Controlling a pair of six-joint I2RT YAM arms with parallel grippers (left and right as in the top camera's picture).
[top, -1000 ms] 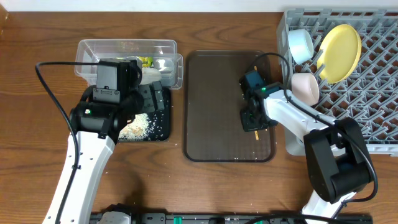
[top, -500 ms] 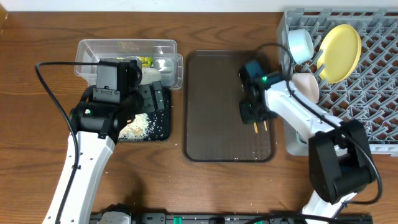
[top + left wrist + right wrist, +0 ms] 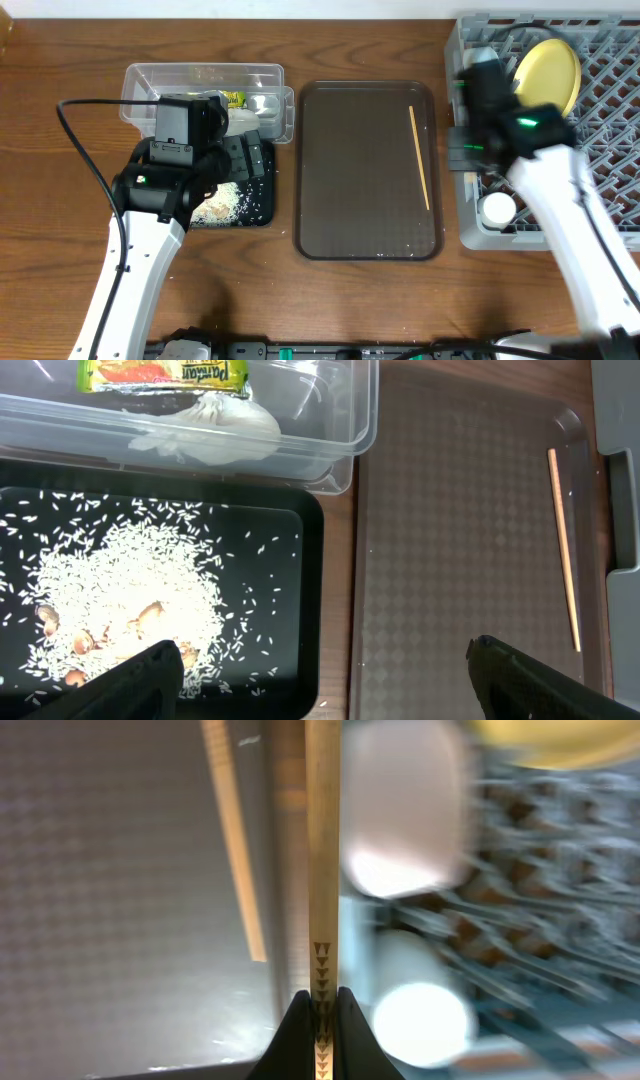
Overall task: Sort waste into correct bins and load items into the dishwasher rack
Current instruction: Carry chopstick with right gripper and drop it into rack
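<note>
My right gripper is going to let go of the wooden chopstick in the grey rack's slots (image 3: 538,195) (image 3: 530,982) next to the white cup.
My right gripper (image 3: 322,1005) is shut on one wooden chopstick (image 3: 322,870) and hovers over the left edge of the grey dishwasher rack (image 3: 610,120), under the arm in the overhead view (image 3: 468,150). The other chopstick (image 3: 420,158) lies on the brown tray (image 3: 360,170). In the rack are the yellow plate (image 3: 550,65), a pink bowl (image 3: 400,810) and the white cup (image 3: 497,208); the arm partly hides the blue bowl. My left gripper (image 3: 325,680) is open and empty above the black tray (image 3: 262,200) holding rice scraps (image 3: 130,600). The clear tub (image 3: 200,75) holds the wrapper (image 3: 165,372) and crumpled paper (image 3: 215,430).
The brown serving tray lies between the bins and the rack, with a few rice grains on it. The rack's left wall (image 3: 355,935) is just right of the held chopstick. A black cable (image 3: 80,140) loops left of the left arm.
The right arm lifted one chopstick off the brown tray and swung right to the rack's left edge. The other chopstick stays on the tray. The left arm has not moved.
</note>
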